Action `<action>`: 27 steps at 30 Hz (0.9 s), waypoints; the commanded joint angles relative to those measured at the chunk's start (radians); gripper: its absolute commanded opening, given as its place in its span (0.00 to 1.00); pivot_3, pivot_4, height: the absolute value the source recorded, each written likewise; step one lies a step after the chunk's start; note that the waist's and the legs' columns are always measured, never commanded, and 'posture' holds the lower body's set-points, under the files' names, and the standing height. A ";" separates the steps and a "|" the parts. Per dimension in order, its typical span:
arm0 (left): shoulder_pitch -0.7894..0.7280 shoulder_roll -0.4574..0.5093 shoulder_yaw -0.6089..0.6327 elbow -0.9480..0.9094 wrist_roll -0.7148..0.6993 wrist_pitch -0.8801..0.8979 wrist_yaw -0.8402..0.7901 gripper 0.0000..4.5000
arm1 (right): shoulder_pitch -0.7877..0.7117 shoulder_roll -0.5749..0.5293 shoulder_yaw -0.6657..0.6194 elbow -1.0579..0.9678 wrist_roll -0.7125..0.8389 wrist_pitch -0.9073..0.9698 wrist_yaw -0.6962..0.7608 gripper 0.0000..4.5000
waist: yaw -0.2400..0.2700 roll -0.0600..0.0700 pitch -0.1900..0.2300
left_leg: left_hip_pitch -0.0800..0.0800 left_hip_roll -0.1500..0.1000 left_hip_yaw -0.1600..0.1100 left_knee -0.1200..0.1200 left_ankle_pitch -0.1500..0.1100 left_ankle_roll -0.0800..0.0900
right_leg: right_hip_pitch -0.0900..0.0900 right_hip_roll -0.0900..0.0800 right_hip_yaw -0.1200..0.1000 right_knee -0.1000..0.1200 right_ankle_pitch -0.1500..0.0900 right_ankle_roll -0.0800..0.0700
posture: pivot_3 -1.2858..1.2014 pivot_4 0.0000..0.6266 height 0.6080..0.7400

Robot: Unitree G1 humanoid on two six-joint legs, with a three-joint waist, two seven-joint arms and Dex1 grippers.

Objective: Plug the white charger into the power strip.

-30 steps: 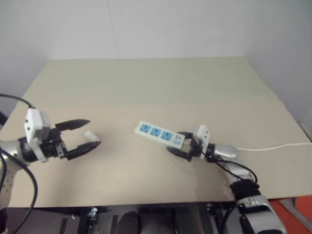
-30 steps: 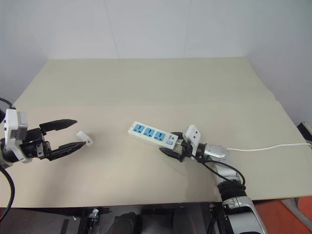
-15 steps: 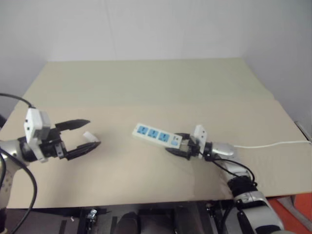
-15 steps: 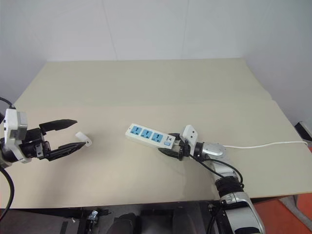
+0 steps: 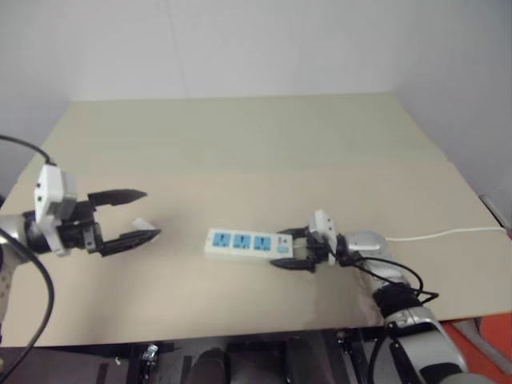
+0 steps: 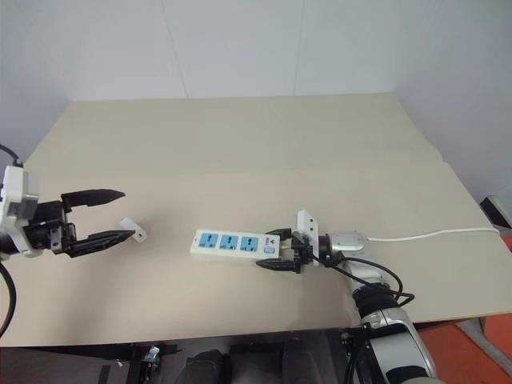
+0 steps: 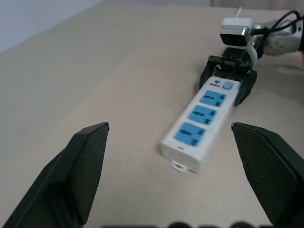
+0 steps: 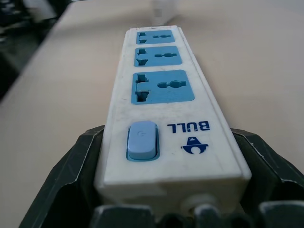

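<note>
The small white charger is next, and my left gripper will go down to it and close on both sides of the charger's body [image 5: 144,226].
The power strip [image 5: 244,242] lies flat on the tan table, nearly parallel to the front edge, with its three blue sockets facing up. My right gripper [image 5: 292,250] is shut on its button end, one black finger [image 8: 80,166] pressed against each side of the strip [image 8: 161,85]. The small white charger [image 6: 133,230] lies on the table to the left, apart from the strip. My left gripper [image 5: 150,214] hovers open beside the charger, its lower fingertip close to it and nothing between its fingers [image 7: 90,161].
A thin white cord [image 5: 432,234] runs from behind the right gripper to the table's right edge. The table's front edge [image 5: 200,332] lies close below both grippers. Bare tabletop stretches behind the strip to the wall.
The right gripper has closed on the strip and swung it from a slant to nearly level with the front edge, shifting it left. The left gripper stays open by the charger.
</note>
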 commanded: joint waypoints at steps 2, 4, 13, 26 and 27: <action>-0.085 0.046 -0.048 0.071 0.031 -0.047 -0.081 1.00 | -0.025 -0.028 0.029 -0.029 -0.015 -0.074 0.074 0.76 | 0.000 0.000 0.001 | 0.000 0.000 0.000 0.000 0.000 0.000 | 0.000 0.000 0.000 0.000 0.000 0.000 | 0.52 0.24 1.00; -0.113 0.047 -0.068 0.088 0.038 -0.055 -0.096 1.00 | -0.041 -0.031 0.030 0.009 -0.031 -0.110 0.069 0.76 | -0.001 0.000 0.001 | 0.000 0.000 0.001 0.000 0.000 0.000 | -0.001 0.000 0.000 0.000 0.000 0.000 | 0.52 0.24 1.00; -0.136 0.025 -0.106 0.084 0.048 -0.058 -0.109 1.00 | -0.100 -0.059 0.018 0.151 -0.048 -0.176 0.087 0.76 | 0.002 0.000 0.001 | -0.001 0.000 0.001 0.000 -0.001 0.000 | -0.001 0.000 0.001 -0.001 0.000 0.000 | 0.52 0.24 1.00; -0.546 0.123 -0.377 0.430 0.234 -0.093 -0.319 1.00 | -0.082 -0.035 0.033 0.149 -0.059 -0.172 0.062 0.76 | 0.005 -0.001 0.001 | 0.000 0.000 0.004 0.000 -0.001 0.001 | 0.000 0.001 0.000 0.000 0.000 0.000 | 0.52 0.24 1.00; -0.593 0.137 -0.429 0.471 0.256 -0.120 -0.330 1.00 | -0.084 -0.035 0.034 0.151 -0.061 -0.173 0.060 0.76 | 0.002 -0.001 0.001 | -0.001 0.000 0.006 0.000 -0.001 0.001 | 0.000 0.001 0.000 0.000 0.000 0.000 | 0.52 0.24 1.00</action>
